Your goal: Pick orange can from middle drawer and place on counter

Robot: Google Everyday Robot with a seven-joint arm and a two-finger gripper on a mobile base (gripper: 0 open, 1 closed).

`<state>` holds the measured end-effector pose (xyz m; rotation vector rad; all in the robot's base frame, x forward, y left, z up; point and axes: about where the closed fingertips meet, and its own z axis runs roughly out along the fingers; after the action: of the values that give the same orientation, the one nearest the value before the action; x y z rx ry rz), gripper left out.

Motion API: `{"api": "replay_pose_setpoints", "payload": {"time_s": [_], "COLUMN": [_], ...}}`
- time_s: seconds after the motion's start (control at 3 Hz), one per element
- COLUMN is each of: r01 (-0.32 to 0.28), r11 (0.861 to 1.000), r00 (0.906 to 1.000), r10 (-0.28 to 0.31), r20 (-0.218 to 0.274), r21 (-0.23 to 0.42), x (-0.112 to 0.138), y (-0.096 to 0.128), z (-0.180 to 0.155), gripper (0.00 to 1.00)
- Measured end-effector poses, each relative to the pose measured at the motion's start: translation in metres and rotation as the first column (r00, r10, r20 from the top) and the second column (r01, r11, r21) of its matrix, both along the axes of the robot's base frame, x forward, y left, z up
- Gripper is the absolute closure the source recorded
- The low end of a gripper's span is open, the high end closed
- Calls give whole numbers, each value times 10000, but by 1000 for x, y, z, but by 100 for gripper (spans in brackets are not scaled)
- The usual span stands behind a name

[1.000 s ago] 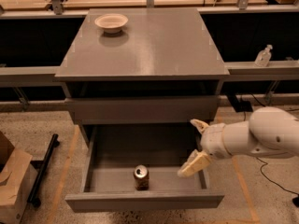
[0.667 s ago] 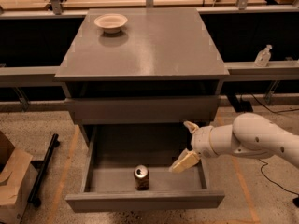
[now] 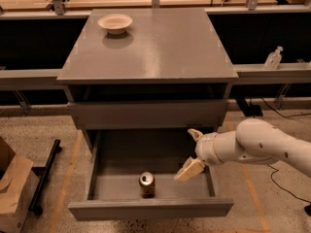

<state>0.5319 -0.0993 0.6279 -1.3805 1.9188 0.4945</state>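
Note:
I should close my gripper on the upper part (image 3: 146, 178) of the orange can, which stands near the front panel of the open middle drawer.
The dark brown can (image 3: 146, 184) stands upright in the open middle drawer (image 3: 150, 208), near its front panel and a little left of centre. My gripper (image 3: 192, 153) is open over the right part of the drawer, to the right of the can and apart from it. Its two cream fingers (image 3: 189, 170) are spread, one high and one low. The white arm reaches in from the right. The grey counter (image 3: 155, 47) is the top of the cabinet above the drawers.
A cream shallow bowl (image 3: 115, 23) sits at the counter's far left. A closed drawer front (image 3: 148, 114) is above the open drawer. A cardboard box (image 3: 12, 191) and a black bar (image 3: 43, 176) are on the floor at left. A clear bottle (image 3: 273, 58) stands on the right ledge.
My gripper and arm have moved left across the drawer, closer to the can. The can has not moved.

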Motion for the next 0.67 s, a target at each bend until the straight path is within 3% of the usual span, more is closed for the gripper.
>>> {"api": "replay_pose_setpoints", "payload": {"time_s": [0.67], "r01": [86], "r11": [9991], "r00": [9986], "r10": [-65], "r20": [-526], "r21": [410], "x": [23], "y": [31], "z": [-62], "gripper": [0]}}
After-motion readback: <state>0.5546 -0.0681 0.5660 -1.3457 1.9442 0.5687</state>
